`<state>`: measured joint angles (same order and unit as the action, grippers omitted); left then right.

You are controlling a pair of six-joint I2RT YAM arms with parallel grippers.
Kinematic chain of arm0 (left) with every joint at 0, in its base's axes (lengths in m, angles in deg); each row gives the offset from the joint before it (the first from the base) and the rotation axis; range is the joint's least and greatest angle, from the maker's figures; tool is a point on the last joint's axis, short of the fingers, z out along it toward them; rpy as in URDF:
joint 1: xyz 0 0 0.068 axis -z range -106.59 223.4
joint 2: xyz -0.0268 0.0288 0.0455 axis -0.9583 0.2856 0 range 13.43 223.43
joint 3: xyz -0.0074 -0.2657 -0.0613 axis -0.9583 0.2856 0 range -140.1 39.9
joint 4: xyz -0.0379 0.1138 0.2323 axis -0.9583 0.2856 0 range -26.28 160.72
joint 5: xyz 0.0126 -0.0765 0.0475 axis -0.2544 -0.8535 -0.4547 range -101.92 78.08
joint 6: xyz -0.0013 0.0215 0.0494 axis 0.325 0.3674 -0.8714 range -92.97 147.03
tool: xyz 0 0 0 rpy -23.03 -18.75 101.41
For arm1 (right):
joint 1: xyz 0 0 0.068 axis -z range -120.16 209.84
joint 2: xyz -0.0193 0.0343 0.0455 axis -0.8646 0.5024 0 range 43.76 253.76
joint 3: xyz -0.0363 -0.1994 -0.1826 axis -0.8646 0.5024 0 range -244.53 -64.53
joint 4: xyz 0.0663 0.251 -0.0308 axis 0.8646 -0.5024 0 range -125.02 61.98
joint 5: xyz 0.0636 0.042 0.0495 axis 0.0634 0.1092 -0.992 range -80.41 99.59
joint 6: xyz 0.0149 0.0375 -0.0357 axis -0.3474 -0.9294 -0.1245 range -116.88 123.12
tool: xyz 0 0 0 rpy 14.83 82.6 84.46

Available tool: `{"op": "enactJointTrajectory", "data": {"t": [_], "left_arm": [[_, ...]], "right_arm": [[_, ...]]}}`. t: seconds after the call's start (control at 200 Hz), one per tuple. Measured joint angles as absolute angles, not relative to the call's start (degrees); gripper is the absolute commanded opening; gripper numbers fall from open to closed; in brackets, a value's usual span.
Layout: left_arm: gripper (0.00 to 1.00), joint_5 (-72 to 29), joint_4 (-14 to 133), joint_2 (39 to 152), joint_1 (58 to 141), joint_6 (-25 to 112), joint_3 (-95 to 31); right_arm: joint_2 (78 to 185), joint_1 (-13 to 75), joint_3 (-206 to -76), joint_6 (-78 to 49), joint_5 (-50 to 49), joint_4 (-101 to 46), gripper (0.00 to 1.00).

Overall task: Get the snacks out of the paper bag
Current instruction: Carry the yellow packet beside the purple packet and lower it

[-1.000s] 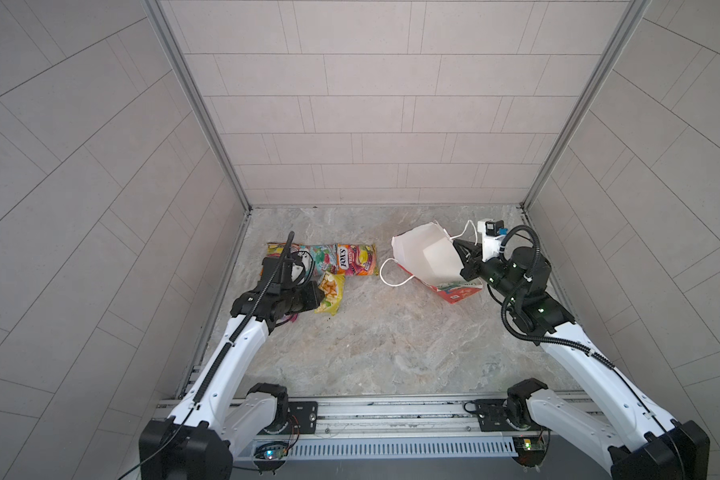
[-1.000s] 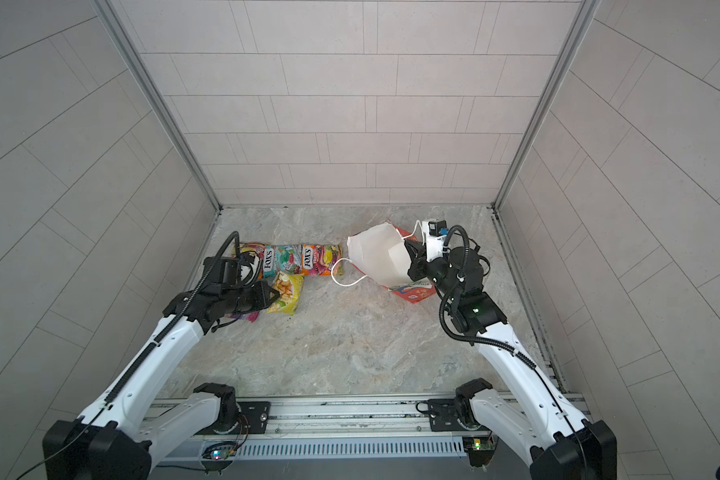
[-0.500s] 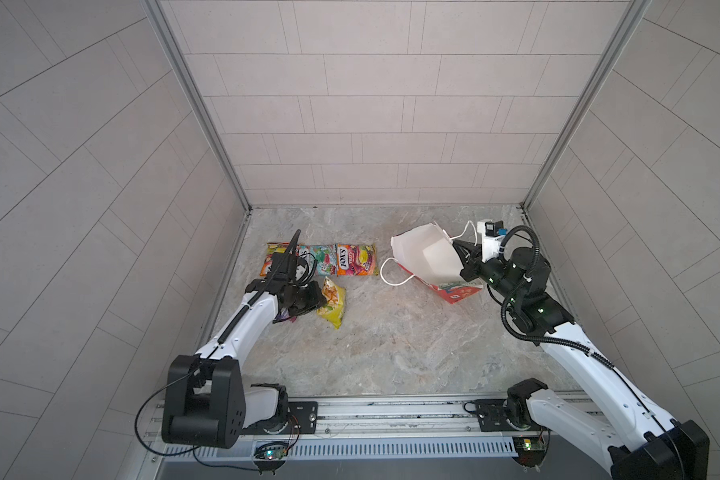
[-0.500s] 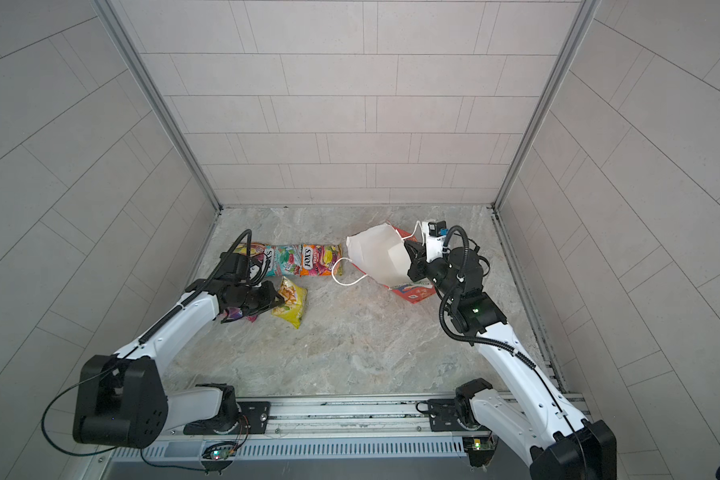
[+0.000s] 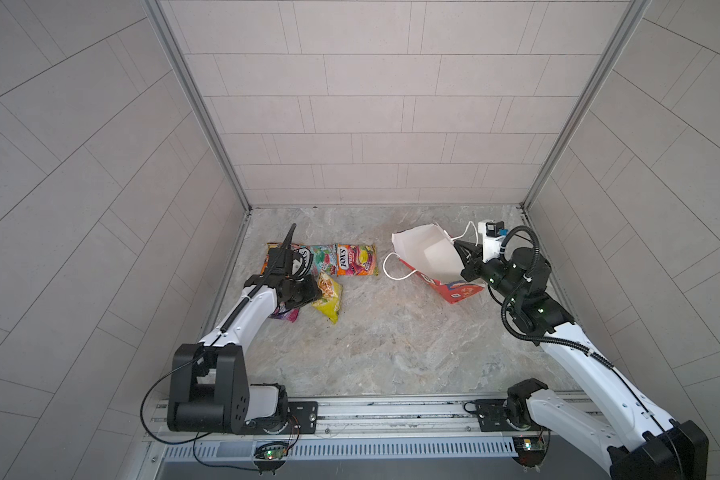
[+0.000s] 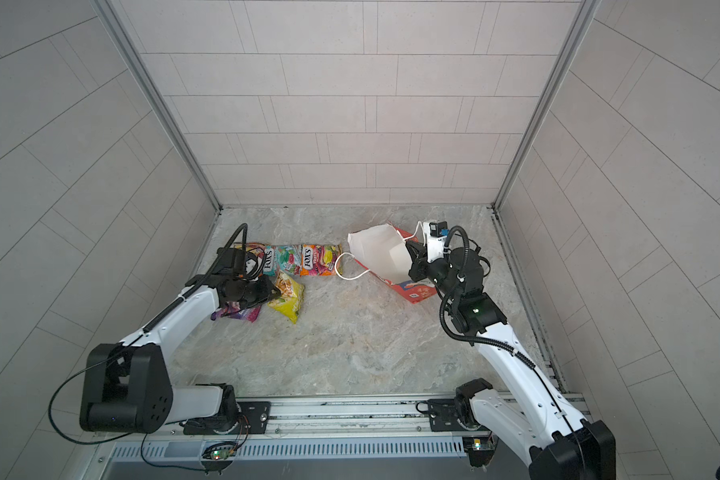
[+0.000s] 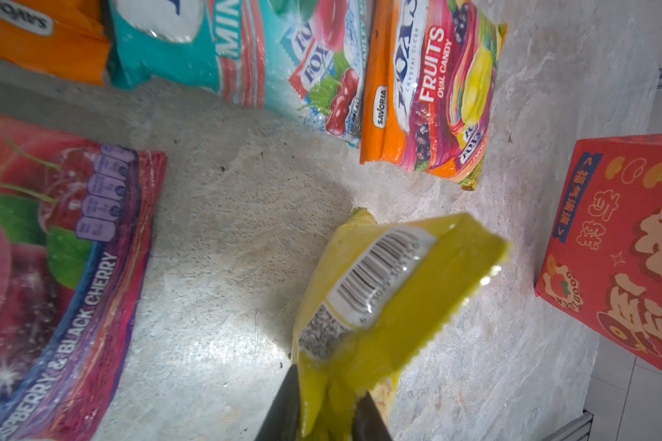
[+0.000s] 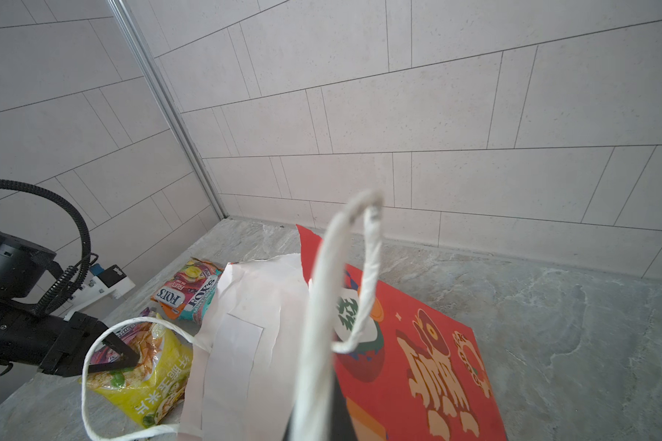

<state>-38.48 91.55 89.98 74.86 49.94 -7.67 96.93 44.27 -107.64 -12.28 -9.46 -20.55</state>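
The yellow packet slants from my left gripper's hold on its crumpled end; I should lay it down, grab its middle and straighten it beside the purple packet (image 5: 311, 311).
The red paper bag (image 5: 454, 291) lies tilted at the back right, its white mouth (image 6: 379, 253) facing left. My right gripper (image 5: 460, 253) is shut on its upper rim beside a cord handle (image 8: 344, 267). No packet shows inside the mouth. Several snacks lie at the back left: an orange fruits packet (image 5: 356, 259), a teal one (image 5: 323, 259), a purple one (image 5: 285, 313) and an orange one (image 7: 43, 42) partly under my arm. My left gripper (image 7: 327, 382) is shut on the crumpled end of a yellow packet (image 5: 328, 297) that rests on the table.
Tiled walls close in the marble table (image 5: 391, 340) on three sides. A metal rail (image 5: 371, 415) with both arm bases runs along the front edge. The bag's other cord handle (image 5: 391, 270) loops onto the table between the bag and the packets.
My left gripper has moved a little to the left with the yellow packet, which is beside the purple one. The right gripper and the bag have stayed still.
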Motion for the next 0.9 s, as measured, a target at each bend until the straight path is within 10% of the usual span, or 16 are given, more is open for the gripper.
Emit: {"op": "enactJointTrajectory", "data": {"t": [0.545, 0.896], "left_arm": [[0.62, -35.1, 90.18, 89.68, 74.01, 50.25, -7.65], [0.66, -28.47, 92.76, 85.06, 74.33, 49.51, -7.65]], "right_arm": [[96.91, 44.27, -107.53, -12.37, -9.48, -20.55, 0.0], [96.56, 44.42, -107.31, -12.39, -9.5, -20.57, 0.0]]}}
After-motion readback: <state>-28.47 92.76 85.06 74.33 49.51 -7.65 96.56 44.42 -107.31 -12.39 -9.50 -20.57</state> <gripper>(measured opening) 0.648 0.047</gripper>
